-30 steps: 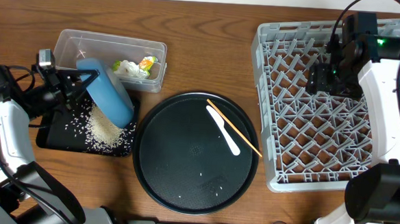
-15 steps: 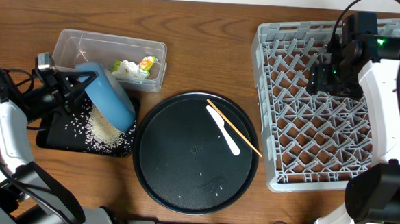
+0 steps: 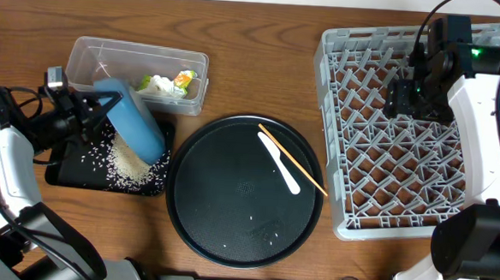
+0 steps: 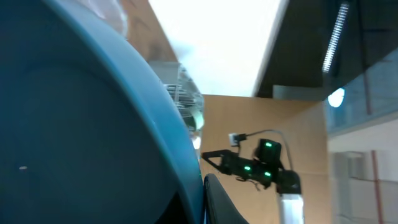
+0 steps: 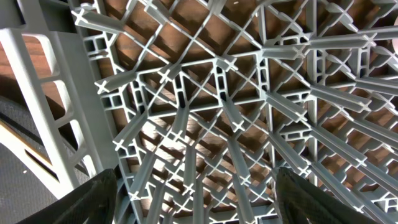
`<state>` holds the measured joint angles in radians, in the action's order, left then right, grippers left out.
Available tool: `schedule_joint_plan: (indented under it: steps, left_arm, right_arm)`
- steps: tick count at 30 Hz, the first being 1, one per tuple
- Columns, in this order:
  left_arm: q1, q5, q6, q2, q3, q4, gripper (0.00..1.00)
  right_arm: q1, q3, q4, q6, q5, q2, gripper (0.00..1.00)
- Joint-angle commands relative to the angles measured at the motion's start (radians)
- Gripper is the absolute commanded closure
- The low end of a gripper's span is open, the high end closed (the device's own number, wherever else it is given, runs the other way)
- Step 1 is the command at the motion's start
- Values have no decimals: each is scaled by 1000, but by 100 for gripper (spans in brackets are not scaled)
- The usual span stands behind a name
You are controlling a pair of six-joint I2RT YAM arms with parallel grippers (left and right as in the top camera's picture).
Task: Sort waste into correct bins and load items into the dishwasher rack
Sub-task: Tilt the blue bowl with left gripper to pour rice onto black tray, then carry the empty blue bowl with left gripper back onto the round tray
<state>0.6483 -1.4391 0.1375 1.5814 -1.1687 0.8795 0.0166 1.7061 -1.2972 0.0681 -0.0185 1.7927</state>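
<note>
Next, my left gripper releases the blue bowl on the round black tray, partly over the white knife point(image 3: 240, 163).
My left gripper point(image 3: 87, 114) is shut on the rim of the blue bowl point(image 3: 133, 121) and holds it steeply tilted over the shallow black tray point(image 3: 64, 171). A heap of white rice point(image 3: 131, 161) lies in that tray below the bowl. In the left wrist view the bowl point(image 4: 74, 124) fills the left side. The clear tub point(image 3: 108, 57) holds the white tissue point(image 3: 158, 85) and the yellow-green wrapper point(image 3: 184, 79). My right gripper point(image 3: 404, 100) is open and empty above the grey dishwasher rack point(image 3: 402, 178); the right wrist view shows its pegs point(image 5: 205, 112). The cups are out of view.
A large round black tray point(image 3: 229, 216) stands at the centre front with a white knife point(image 3: 280, 164), one wooden chopstick point(image 3: 304, 172) and a few stray rice grains point(image 3: 266, 235) on it. Loose grains are scattered across the shallow tray.
My left gripper and the blue bowl have shifted slightly to the front left. The right arm has not moved.
</note>
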Motion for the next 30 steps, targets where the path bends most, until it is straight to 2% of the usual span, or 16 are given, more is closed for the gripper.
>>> schedule_joint_plan:
  steps: [1, 2, 4, 6, 7, 8, 9, 13, 18, 24, 26, 30]
  left_arm:
    - [8, -36, -19, -13, -1, 12, 94]
    - [8, -136, -85, -13, -1, 15, 94]
    - [13, -87, -124, -20, -5, 16, 94]
    - [25, 76, 36, -16, -4, 22, 94]
    - [32, 40, 60, -16, -4, 28, 94]
    - [35, -84, -5, -16, -4, 21, 94]
    - [35, -133, -43, -19, -6, 27, 94]
    - [35, -29, -37, -24, -7, 35, 94]
    - [26, -34, -40, -48, -7, 32, 94]
    - [16, -33, -40, -179, -8, 5, 94]
    - [-7, 18, -26, -233, -8, -6, 94]
    - [-110, 261, -4, -332, -8, 23, 94]
  right_arm:
    - [11, -2, -1, 1, -8, -18, 25]
    - [11, -2, -2, 1, -8, -18, 25]
    - [11, -2, -1, 2, -8, -18, 24]
    - [11, -2, 0, 2, -8, -18, 24]
    - [11, -2, -1, 2, -8, -18, 25]
    - [11, -2, -2, 2, -8, -18, 25]
    - [11, -2, -5, 2, -8, -18, 24]
    - [11, -2, 0, 2, -8, -18, 25]
    - [11, -2, -5, 2, -8, -18, 25]
    - [11, -2, -5, 2, -8, -18, 25]
    - [11, -2, -5, 2, -8, -18, 25]
    - [11, -2, -3, 2, -8, -18, 25]
